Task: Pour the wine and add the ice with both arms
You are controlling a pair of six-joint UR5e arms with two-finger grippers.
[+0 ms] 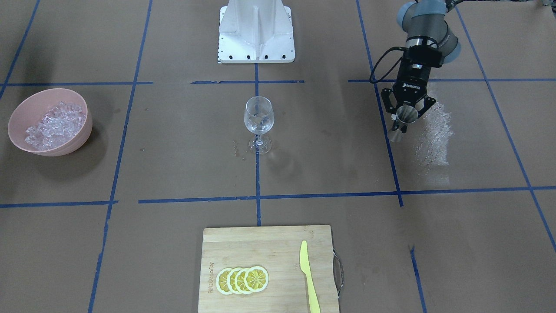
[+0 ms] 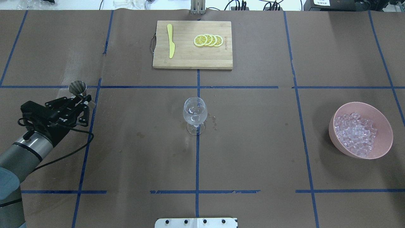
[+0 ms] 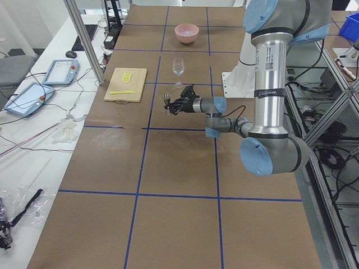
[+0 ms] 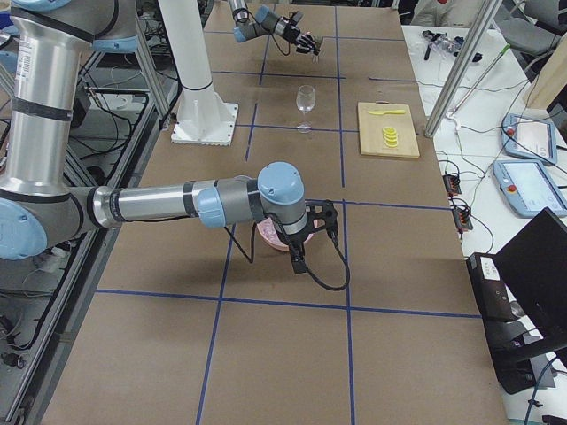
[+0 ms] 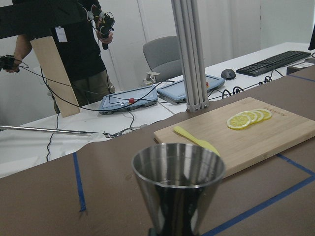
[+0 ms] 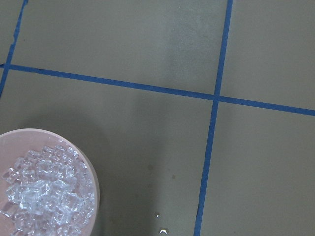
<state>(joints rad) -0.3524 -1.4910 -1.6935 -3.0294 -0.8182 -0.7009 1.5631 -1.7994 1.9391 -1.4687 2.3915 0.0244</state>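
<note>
Next, my left gripper lets go of the steel jigger between the blue tape line and the wet patch (image 1: 397, 137).
A clear wine glass (image 2: 195, 114) stands upright at the table's middle, also in the front view (image 1: 259, 119). It holds a little clear wine, barely visible. My left gripper (image 2: 83, 98) is shut on a steel jigger (image 2: 78, 87), held upright off to the glass's left; the jigger fills the left wrist view (image 5: 177, 187). Ice (image 2: 356, 134) is heaped in a pink bowl (image 2: 384, 148). My right gripper (image 4: 310, 226) hangs open off to the side of that bowl and shows only in the right side view. Its wrist view shows the ice (image 6: 44, 191).
A wooden cutting board (image 2: 190, 60) with lemon slices (image 2: 208, 40) and a yellow knife (image 2: 171, 44) lies at the far edge. Droplets (image 2: 214, 122) dot the paper by the glass. A wet patch (image 1: 434, 130) lies near the left gripper. The robot's base plate (image 1: 256, 54) stands behind the glass.
</note>
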